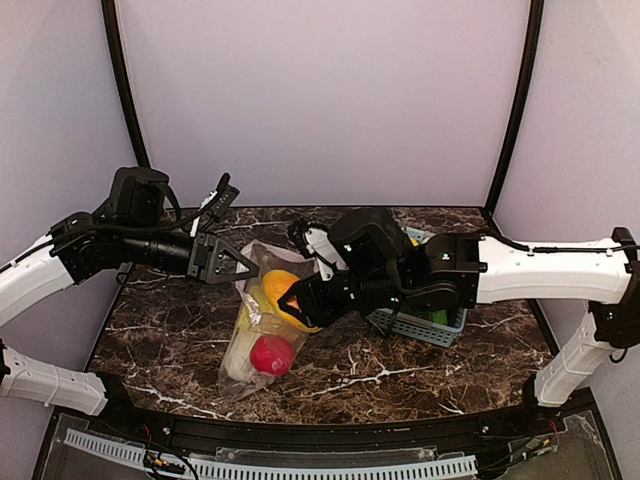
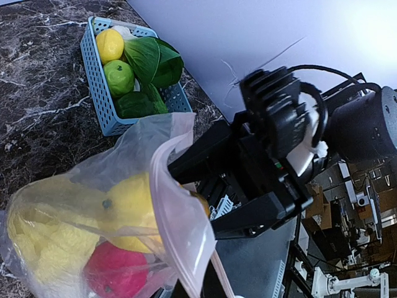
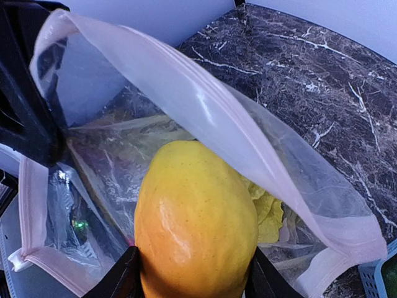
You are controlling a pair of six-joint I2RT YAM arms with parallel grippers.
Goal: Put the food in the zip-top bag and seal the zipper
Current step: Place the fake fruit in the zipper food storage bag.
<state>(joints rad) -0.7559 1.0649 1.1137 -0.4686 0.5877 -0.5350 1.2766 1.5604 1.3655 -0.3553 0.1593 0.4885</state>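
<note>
I need to let go of the orange-yellow mango with my right gripper because it sits high in the bag's opening, then pinch and lift the bag opening's free corner [image 3: 367, 242] to settle it deeper.
The clear zip-top bag [image 1: 250, 335] lies in the middle of the table with its mouth facing the back. Inside it are the pale napa cabbage [image 1: 238, 358] and the red fruit [image 1: 271, 354]. My left gripper [image 1: 236, 263] is shut on the bag's mouth edge and holds it up. The pinkish zipper [image 3: 205, 105] arches open. My right gripper [image 3: 193, 276] is shut on the orange-yellow mango [image 3: 195, 217], which is partway inside the mouth. The lemon [image 2: 110, 45] and green apple [image 2: 118, 76] lie in the basket.
The light-blue slotted basket [image 2: 98, 102] stands right of the bag, under my right arm [image 1: 520, 268]. It also holds a green leafy vegetable [image 2: 155, 61]. Dark marble table [image 1: 160, 320], walls on three sides.
</note>
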